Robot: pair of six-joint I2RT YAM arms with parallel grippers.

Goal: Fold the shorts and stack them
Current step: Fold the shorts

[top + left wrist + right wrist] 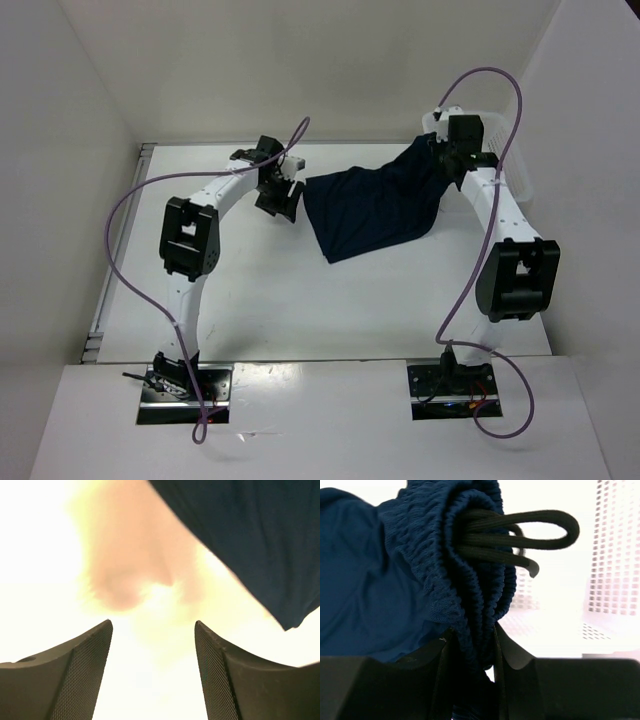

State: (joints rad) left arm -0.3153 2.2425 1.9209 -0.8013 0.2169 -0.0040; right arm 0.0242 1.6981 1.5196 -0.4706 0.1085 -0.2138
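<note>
I need to let go of the ribbed waistband, now held raised near the basket, with my right gripper on the shorts' edge (pixel 313 204), beside my open left gripper.
The dark navy shorts (pixel 375 205) lie spread on the white table, stretched from the middle up toward the back right. My right gripper (pixel 447 158) is shut on the bunched ribbed waistband (pixel 470 580), with the black drawstring loop (pixel 540 527) sticking out above the fingers. It holds that end raised near the basket. My left gripper (pixel 283 197) is open and empty just left of the shorts' left edge. In the left wrist view a corner of the shorts (pixel 260 540) hangs at the upper right, beyond the spread fingers (pixel 85 670).
The white mesh basket (pixel 515 160) stands at the back right, behind my right arm; its perforated wall (pixel 615 550) shows in the right wrist view. White walls close in the table on the left, back and right.
</note>
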